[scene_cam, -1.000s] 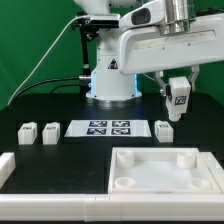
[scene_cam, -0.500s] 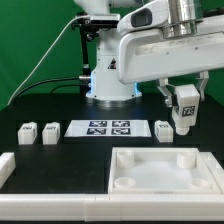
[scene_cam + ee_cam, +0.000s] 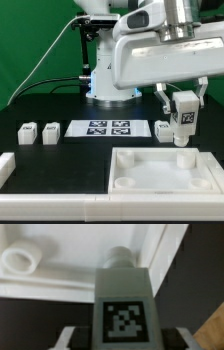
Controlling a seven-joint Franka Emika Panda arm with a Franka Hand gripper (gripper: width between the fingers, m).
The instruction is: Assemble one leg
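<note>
I need to release the white leg in the tabletop's front corner hole (image 3: 201,183) farthest from the white block.
My gripper (image 3: 183,124) is shut on a white leg (image 3: 183,114) with a black-and-white tag on its face. It holds the leg upright in the air above the far right corner of the white tabletop (image 3: 150,178). In the wrist view the leg (image 3: 122,297) fills the middle between my fingers (image 3: 68,338), and its tip points down at the tabletop (image 3: 80,258) near a round corner hole (image 3: 20,259). Three more legs stand on the table: two (image 3: 28,132) (image 3: 50,131) on the exterior view's left and one (image 3: 164,130) to the right of the marker board.
The marker board (image 3: 108,129) lies flat behind the tabletop. A white block (image 3: 5,167) sits at the exterior view's left edge. The robot base (image 3: 110,82) stands at the back.
My gripper has carried the leg toward the exterior view's front, from behind the tabletop to above its far right corner.
</note>
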